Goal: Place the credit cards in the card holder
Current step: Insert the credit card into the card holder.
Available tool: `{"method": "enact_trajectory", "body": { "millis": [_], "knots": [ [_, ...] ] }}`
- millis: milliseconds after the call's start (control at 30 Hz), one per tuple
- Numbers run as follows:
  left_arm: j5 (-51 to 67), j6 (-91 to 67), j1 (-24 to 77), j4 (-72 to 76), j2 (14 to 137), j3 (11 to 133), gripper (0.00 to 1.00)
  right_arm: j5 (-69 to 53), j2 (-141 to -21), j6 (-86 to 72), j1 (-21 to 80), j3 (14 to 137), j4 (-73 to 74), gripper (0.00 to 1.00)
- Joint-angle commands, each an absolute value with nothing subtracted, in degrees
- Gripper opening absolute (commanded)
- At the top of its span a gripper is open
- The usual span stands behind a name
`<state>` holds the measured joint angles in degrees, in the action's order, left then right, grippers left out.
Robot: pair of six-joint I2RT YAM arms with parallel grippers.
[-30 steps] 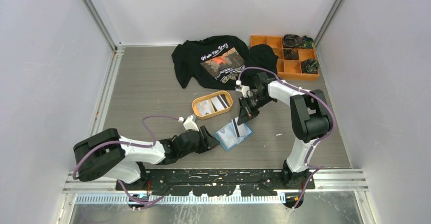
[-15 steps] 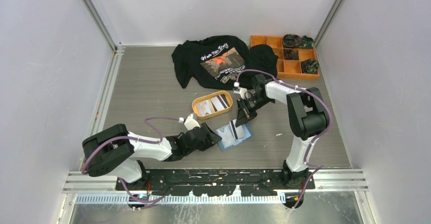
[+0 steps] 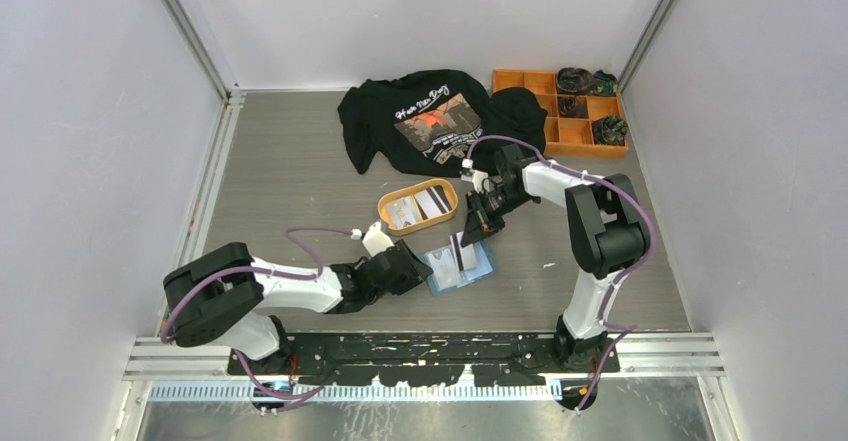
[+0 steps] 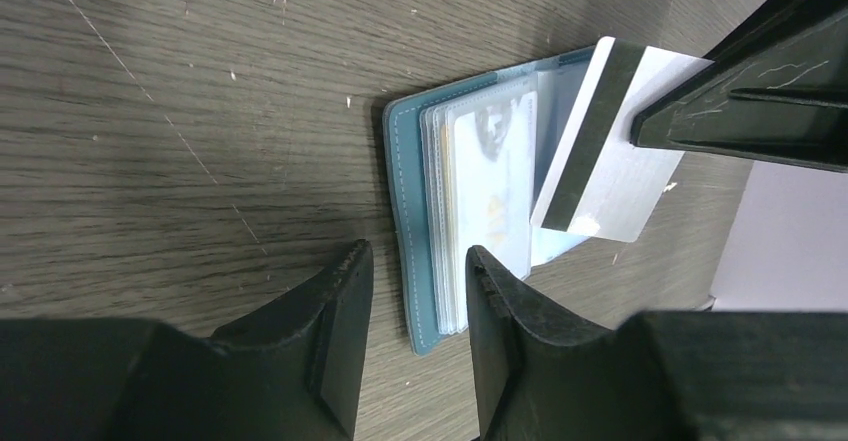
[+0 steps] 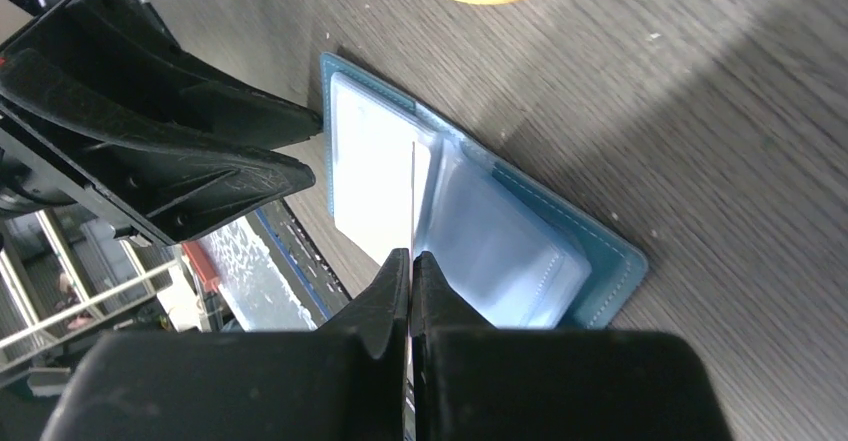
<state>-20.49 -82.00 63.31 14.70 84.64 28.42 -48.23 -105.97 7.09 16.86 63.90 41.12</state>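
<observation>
Next, my right gripper releases the white credit card in the sleeves in the middle of the teal card holder (image 3: 462, 268) (image 5: 428, 219).
The teal card holder (image 3: 470, 271) lies open on the table, its clear sleeves (image 4: 490, 191) facing up. My right gripper (image 3: 470, 226) is shut on a white credit card with a black stripe (image 4: 610, 151), held on edge just over the sleeves. In the right wrist view that card (image 5: 413, 186) is a thin line rising from the pinched right gripper (image 5: 410, 254), above the card holder (image 5: 600, 261). My left gripper (image 3: 425, 271) is low at the holder's left side. Its jaws stand open in the left wrist view, left gripper (image 4: 417, 254) astride the card holder's (image 4: 405, 191) near corner.
An orange oval tray (image 3: 395, 223) just behind the holder carries more cards (image 3: 432, 201). A black printed T-shirt (image 3: 430, 116) lies at the back. An orange compartment box (image 3: 560, 136) with dark items sits at the back right.
My left arm slid right toward the holder and its jaws narrowed a little. My right gripper moved slightly left and down with the card, closer over the sleeves.
</observation>
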Motion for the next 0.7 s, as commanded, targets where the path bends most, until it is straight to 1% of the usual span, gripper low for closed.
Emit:
{"method": "enact_trajectory", "body": {
  "millis": [0, 200, 367, 667],
  "knots": [
    [-23.6, -79.7, 63.5, 11.2, 84.1, 30.1, 0.40, -46.1, -101.1, 3.4, 16.2, 62.4, 37.3, 0.01],
    [-22.6, -77.8, 63.5, 10.8, 84.9, 31.4, 0.41, -44.8, -102.8, 0.7, 16.3, 61.8, 35.7, 0.01],
    [-21.4, -77.5, 63.5, 10.9, 86.1, 32.1, 0.42, -47.0, -103.2, 0.1, 16.5, 61.4, 35.3, 0.01],
    [-22.6, -77.2, 63.4, 7.7, 85.5, 32.8, 0.42, -48.1, -98.3, 0.1, 15.5, 60.4, 34.7, 0.01]
  ]
}}
